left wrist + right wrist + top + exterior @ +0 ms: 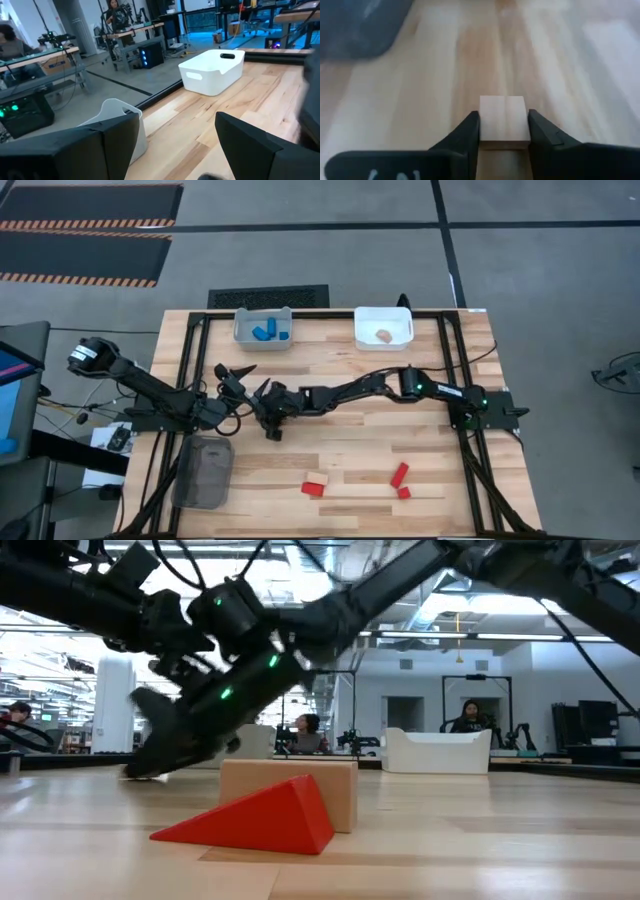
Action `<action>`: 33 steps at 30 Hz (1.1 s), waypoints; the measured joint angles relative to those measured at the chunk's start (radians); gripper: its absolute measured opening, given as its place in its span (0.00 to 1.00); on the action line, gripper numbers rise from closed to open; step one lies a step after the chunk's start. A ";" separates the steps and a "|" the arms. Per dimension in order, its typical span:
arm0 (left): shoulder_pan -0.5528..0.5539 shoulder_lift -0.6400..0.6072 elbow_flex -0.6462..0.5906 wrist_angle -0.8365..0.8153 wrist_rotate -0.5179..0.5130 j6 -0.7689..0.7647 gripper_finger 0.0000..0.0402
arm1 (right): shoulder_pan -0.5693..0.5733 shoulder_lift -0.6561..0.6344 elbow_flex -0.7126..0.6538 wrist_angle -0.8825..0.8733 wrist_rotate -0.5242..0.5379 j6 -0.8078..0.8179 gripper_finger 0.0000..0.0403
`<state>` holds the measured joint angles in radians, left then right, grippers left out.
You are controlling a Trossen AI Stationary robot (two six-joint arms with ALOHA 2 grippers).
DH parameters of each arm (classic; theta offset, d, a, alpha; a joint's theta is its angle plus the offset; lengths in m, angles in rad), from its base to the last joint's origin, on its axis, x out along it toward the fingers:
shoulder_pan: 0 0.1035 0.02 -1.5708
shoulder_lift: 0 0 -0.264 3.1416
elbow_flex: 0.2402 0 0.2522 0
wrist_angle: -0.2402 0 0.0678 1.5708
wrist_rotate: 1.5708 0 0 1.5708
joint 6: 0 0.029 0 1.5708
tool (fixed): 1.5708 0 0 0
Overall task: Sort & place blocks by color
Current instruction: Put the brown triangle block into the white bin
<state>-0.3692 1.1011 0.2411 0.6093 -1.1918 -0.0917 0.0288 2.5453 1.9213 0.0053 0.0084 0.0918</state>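
Observation:
Next, my right gripper lets go of the tan block beside the other tan block that is in the white bin (386, 328).
A plain tan block (503, 120) sits between the fingers of my right gripper (503, 137), which reaches far across to the table's left middle (272, 428) and slants down close to the tabletop (150, 768). My left gripper (233, 370) hangs open just beyond it, toward the far edge, touching nothing (175, 145). Blue blocks (265, 333) lie in the grey bin (240, 328). One tan block (383, 335) lies in the white bin (400, 320). Red blocks (399, 474) lie near the front edge. A red wedge (255, 820) rests against another tan block (335, 785). My right gripper pinches the tan block by its two opposite side faces (485, 125), one finger on each. The fingers slant down from the table's right side. The block's end sticks out past the fingertips. Whether it rests on the table or is lifted, I cannot tell.
A dark mesh bin (203, 472) stands at the table's near left corner, close to my right gripper. The grey and white bins line the far edge. Bare wood lies in the middle (350, 440). People sit at desks in the room behind (470, 720).

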 joint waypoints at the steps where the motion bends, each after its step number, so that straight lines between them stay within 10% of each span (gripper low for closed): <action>1: -0.004 0.000 0.001 -0.001 -0.002 -0.006 0.63 | 0.000 -0.023 -0.002 -0.055 -0.027 -0.008 0.30; 11: -0.069 -0.003 0.000 -0.014 -0.092 -0.001 0.63 | -0.043 -0.425 -0.589 0.082 -0.019 0.092 0.30; 18: -0.060 -0.003 0.000 -0.007 -0.070 -0.028 0.63 | -0.087 -0.805 -0.999 0.076 0.179 0.203 0.30; 23: -0.005 -0.003 0.000 -0.008 0.063 -0.039 0.63 | -0.137 -1.015 -1.032 -0.172 0.347 0.199 0.30; 33: 0.078 -0.003 0.000 -0.032 0.300 -0.049 0.63 | -0.417 -1.169 -1.032 -0.399 0.345 0.138 0.30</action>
<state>-0.2916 1.0977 0.2413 0.5777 -0.8914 -0.1410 -0.3886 1.3767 0.8890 -0.3933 0.3537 0.2294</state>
